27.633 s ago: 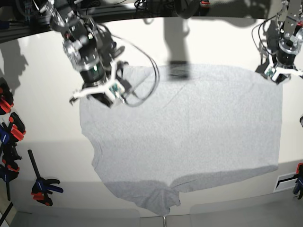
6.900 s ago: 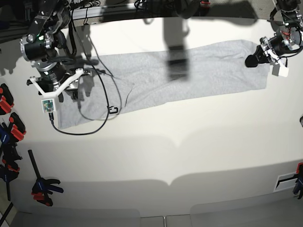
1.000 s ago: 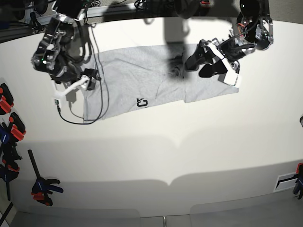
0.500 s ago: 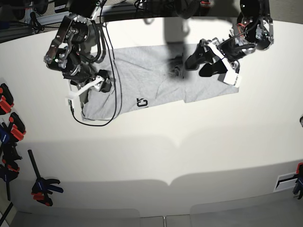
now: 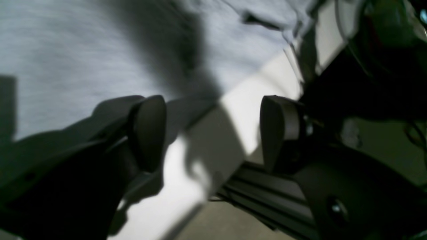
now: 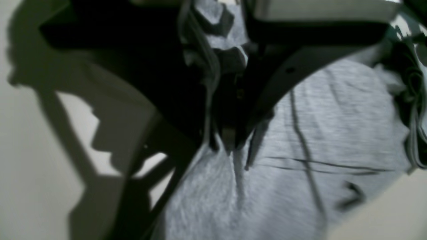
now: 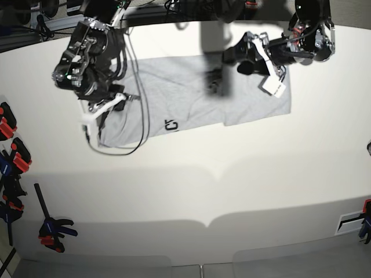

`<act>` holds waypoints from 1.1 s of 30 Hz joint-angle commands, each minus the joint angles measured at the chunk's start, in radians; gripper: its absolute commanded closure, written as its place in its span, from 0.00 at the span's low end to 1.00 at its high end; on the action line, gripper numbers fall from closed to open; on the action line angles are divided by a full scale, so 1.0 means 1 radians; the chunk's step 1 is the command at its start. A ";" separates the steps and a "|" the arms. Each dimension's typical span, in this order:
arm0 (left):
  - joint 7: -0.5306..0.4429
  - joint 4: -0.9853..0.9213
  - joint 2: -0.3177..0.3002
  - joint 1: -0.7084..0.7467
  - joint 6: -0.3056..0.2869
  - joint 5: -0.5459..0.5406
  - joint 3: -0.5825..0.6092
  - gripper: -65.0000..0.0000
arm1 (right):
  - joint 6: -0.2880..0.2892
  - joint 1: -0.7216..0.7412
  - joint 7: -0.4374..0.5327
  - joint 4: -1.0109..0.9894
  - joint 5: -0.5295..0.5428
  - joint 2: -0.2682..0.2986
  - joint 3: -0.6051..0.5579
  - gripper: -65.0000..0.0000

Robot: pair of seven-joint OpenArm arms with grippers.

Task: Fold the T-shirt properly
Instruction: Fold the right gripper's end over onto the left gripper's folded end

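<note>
My right gripper will release the pinched T-shirt end on top of the shirt's opposite end (image 7: 283, 88), below my left gripper.
The light grey T-shirt (image 7: 185, 92) lies folded into a wide band across the far half of the white table (image 7: 203, 191). A bit of black lettering (image 7: 171, 124) shows at its near edge. My right gripper (image 7: 116, 103) is at the shirt's left end. In the right wrist view it (image 6: 230, 146) is shut, pinching a ridge of the grey fabric (image 6: 300, 166). My left gripper (image 7: 236, 61) hovers over the shirt's far right edge. In the left wrist view it (image 5: 213, 133) is open and empty, with the shirt (image 5: 66, 56) behind it.
The right arm's black cable (image 7: 142, 127) loops over the shirt's left part. Orange and blue clamps (image 7: 11, 156) and another clamp (image 7: 52, 231) lie along the left edge. A dark rail (image 5: 253, 196) runs along the far table edge.
My left gripper has lifted off the shirt's right part and drawn back toward the far edge, now open. My right gripper stays shut on the left end, shifted slightly left.
</note>
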 commanded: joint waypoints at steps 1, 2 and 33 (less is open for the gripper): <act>-0.020 0.018 -0.007 -0.005 -0.005 0.016 -0.005 0.37 | 0.008 0.022 0.009 0.045 0.059 0.000 -0.003 1.00; -0.027 0.018 -0.007 -0.005 -0.005 0.048 -0.005 0.37 | 0.008 0.024 -0.003 0.070 0.093 -0.008 -0.008 1.00; 0.096 0.247 -0.006 -0.004 0.063 0.122 -0.713 0.37 | -0.078 0.028 0.305 0.133 0.119 -0.113 -1.054 1.00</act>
